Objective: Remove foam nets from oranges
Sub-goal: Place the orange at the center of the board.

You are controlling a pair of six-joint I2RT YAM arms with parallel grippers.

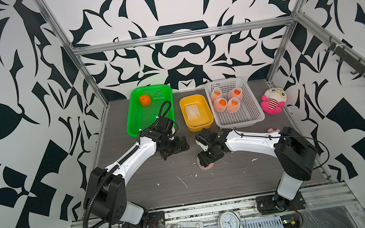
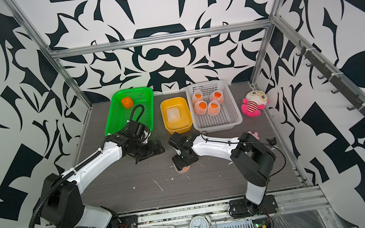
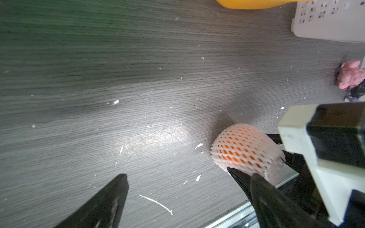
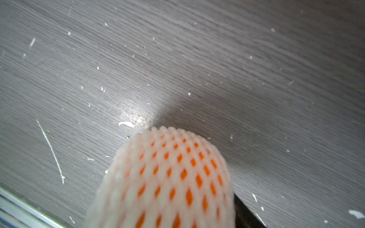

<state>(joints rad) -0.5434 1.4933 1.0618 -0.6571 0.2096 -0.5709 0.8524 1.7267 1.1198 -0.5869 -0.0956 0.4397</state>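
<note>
The fingers of my right gripper straddle the whole netted orange, so I will open them and pinch just the foam net's loose end (image 3: pixel 276 166) before I pull the net off.
A netted orange (image 1: pixel 208 166) lies on the grey table, its white foam net (image 4: pixel 173 177) still round it. My right gripper (image 1: pixel 205 160) stands over it with a jaw at each side of the net; one finger (image 4: pixel 243 213) shows beside it, and the grip is unclear. My left gripper (image 3: pixel 188 175) is open and empty, to the left near the green basket (image 1: pixel 130 129). That basket holds one bare orange (image 1: pixel 145 99). A flat foam net (image 1: pixel 192 111) lies in the yellow tub (image 1: pixel 200 126). Several netted oranges (image 1: pixel 225 100) sit in the white basket (image 1: pixel 250 119).
A pink and white plush toy (image 1: pixel 274 100) sits right of the white basket, and a small pink toy (image 1: pixel 272 130) lies behind my right arm. White foam scraps (image 1: pixel 182 182) litter the table. An alarm clock (image 1: pixel 229 223) stands on the front rail.
</note>
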